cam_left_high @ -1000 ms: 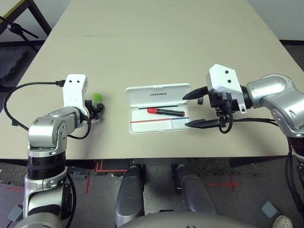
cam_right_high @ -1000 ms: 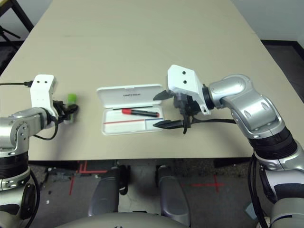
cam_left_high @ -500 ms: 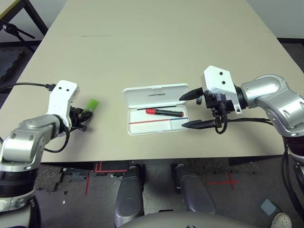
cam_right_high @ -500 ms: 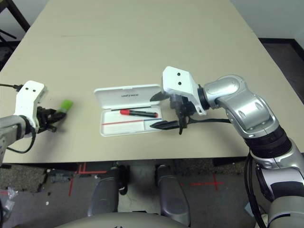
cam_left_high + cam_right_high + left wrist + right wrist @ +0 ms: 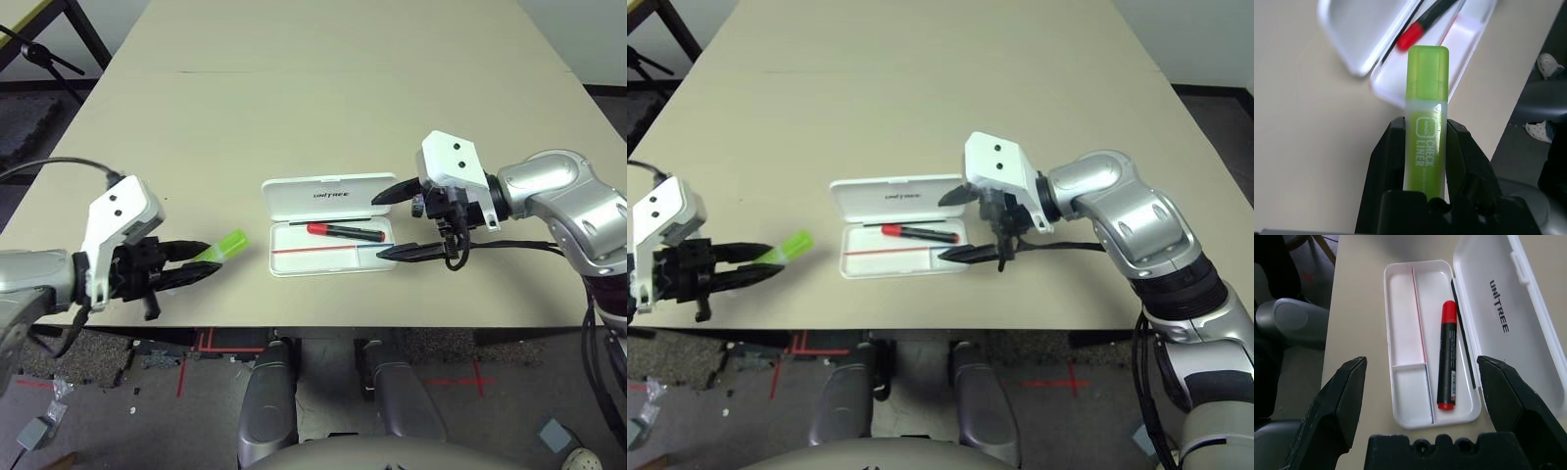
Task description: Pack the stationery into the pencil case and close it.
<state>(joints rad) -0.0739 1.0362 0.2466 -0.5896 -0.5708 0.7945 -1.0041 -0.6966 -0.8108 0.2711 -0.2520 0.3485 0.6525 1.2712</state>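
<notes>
My left gripper will let go of the lime-green highlighter in the tray's near compartment (image 5: 317,260) (image 5: 1443,62), between the red stripe and the tray's front rim.
The white pencil case (image 5: 294,201) lies open in the middle of the table, lid folded back. In its tray rests a red-and-black marker (image 5: 343,231), beside a thin red-and-blue stripe. My left gripper (image 5: 199,260) hovers near the table's front edge, left of the case, shut on a lime-green highlighter (image 5: 231,244) whose cap points toward the case. The left wrist view shows the highlighter (image 5: 1426,98) clamped between both black fingers (image 5: 1388,161). My right gripper (image 5: 395,223) stands open at the case's right end, one finger at each side, nothing between them. The marker (image 5: 1447,357) lies in the tray's far compartment.
The table's front edge (image 5: 323,326) runs just below the case and both grippers. A wide stretch of bare beige table (image 5: 323,88) lies beyond the case. A black cable (image 5: 49,164) loops from my left arm. A black stand (image 5: 39,54) is off the table's far left.
My left gripper has lifted the highlighter and swung it toward the front edge, turning it to point at the case. The right gripper has barely moved.
</notes>
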